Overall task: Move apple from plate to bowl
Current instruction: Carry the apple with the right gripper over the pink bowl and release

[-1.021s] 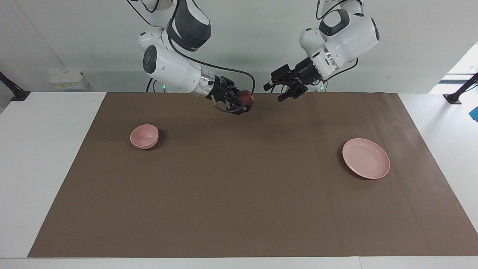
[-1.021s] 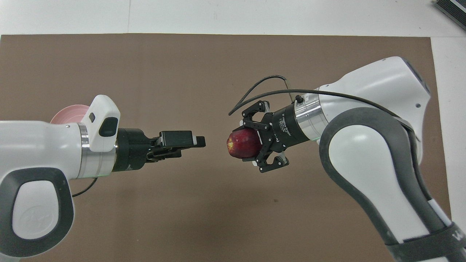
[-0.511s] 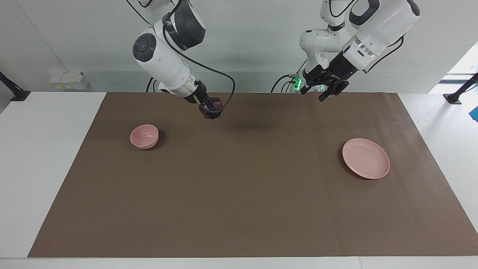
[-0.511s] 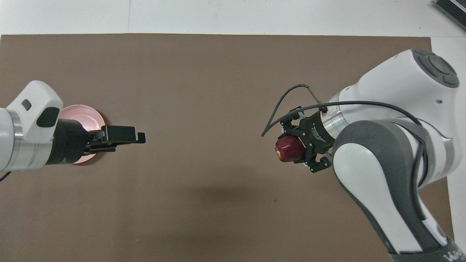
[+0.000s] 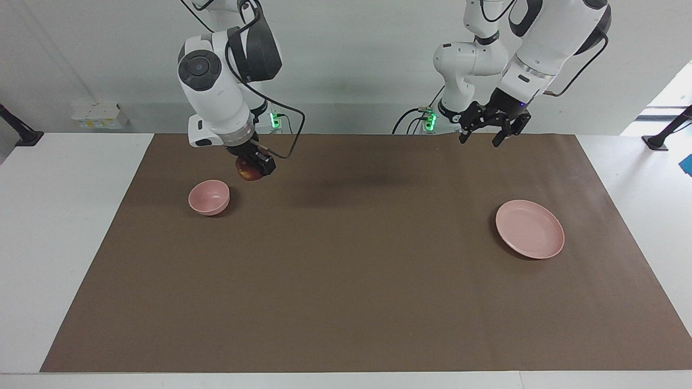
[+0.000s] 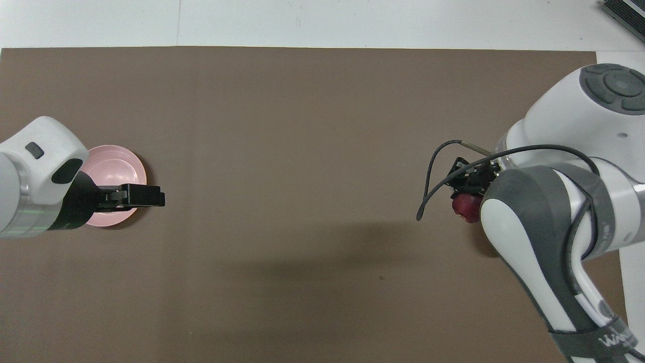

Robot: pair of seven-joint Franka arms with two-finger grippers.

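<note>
Next, I release the dark red apple from my right gripper inside the small pink bowl (image 6: 504, 221), leaning toward the side that faces the plate.
My right gripper (image 5: 252, 168) points down, shut on the dark red apple (image 5: 248, 173), which hangs over the brown mat just beside the small pink bowl (image 5: 209, 197), not above it. In the overhead view the apple (image 6: 464, 208) peeks out under the right gripper (image 6: 469, 187), and the right arm hides the bowl. The flat pink plate (image 5: 530, 228) lies bare at the left arm's end. My left gripper (image 5: 480, 138) hangs open and holds nothing, high over the mat near the plate. Seen from overhead, the left gripper (image 6: 160, 196) overlaps the plate (image 6: 121, 164).
A brown mat (image 5: 346, 281) covers most of the white table (image 5: 65, 227). Only the bowl and the plate stand on it. Small white boxes (image 5: 100, 114) sit off the table by the wall at the right arm's end.
My right gripper carried the apple from mid-table toward the right arm's end, close to the bowl, and turned downward. My left gripper drew back toward the left arm's end, still open.
</note>
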